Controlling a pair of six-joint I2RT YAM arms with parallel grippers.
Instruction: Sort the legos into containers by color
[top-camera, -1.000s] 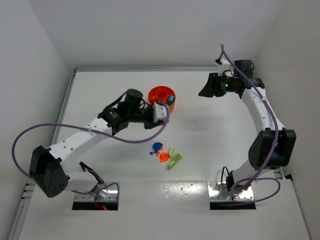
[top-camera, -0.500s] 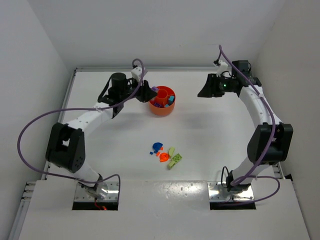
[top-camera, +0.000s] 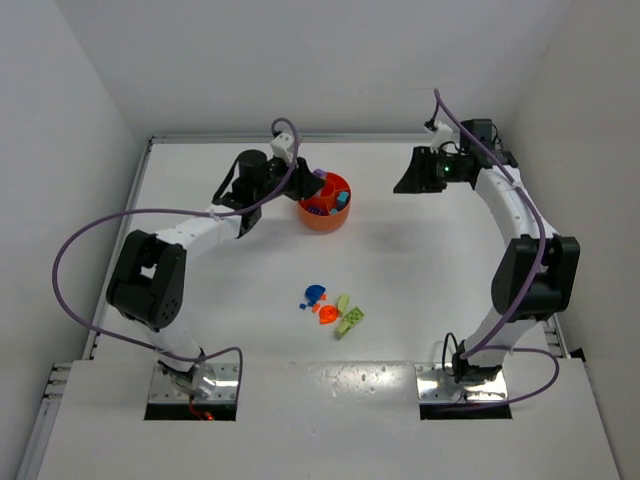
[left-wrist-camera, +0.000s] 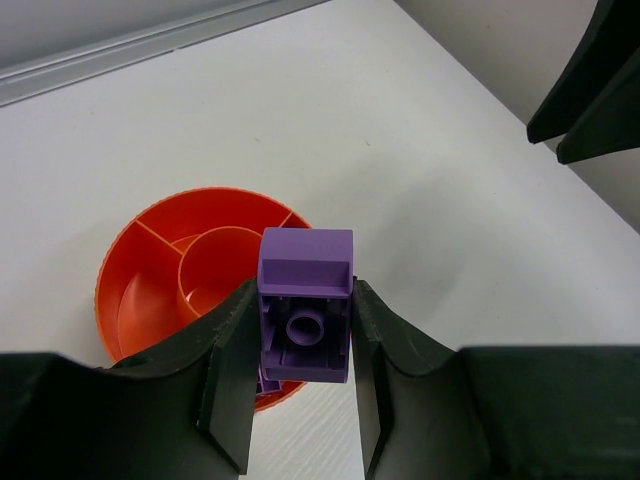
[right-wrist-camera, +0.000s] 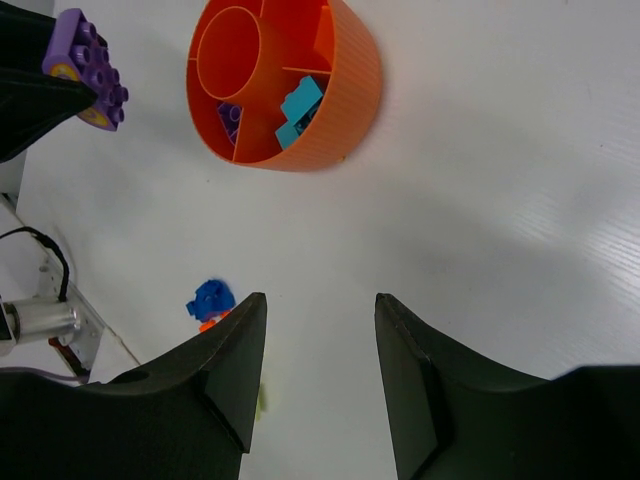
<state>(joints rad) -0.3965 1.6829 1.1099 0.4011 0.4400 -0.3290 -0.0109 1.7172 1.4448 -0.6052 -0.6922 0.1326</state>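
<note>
I will use my left gripper to release the purple lego brick in the orange tray's wedge (top-camera: 313, 208) (left-wrist-camera: 256, 380), beside the other purple pieces.
My left gripper (left-wrist-camera: 303, 335) is shut on a purple lego brick (left-wrist-camera: 305, 300), holding it by its sides with the hollow underside facing the camera. It hangs just above the far left rim of the round orange tray (left-wrist-camera: 112, 305). From above, the brick (top-camera: 320, 176) sits at the tray's (top-camera: 325, 222) upper left edge. The tray (right-wrist-camera: 352, 85) holds teal pieces (right-wrist-camera: 300, 108) in one wedge and purple ones (right-wrist-camera: 230, 118) in another. Blue (top-camera: 314, 294), orange (top-camera: 324, 312) and yellow-green (top-camera: 349, 320) legos lie loose mid-table. My right gripper (right-wrist-camera: 320, 298) hangs open and empty, high to the tray's right.
White walls close in the table at the back (top-camera: 330, 137) and on both sides. Purple cables (top-camera: 70, 250) loop off both arms. The arm bases (top-camera: 190, 385) stand at the near edge.
My left arm swung from in front of the tray round to its far left side, carrying the purple brick, and now holds it over the tray's rim. The right arm barely moved.
</note>
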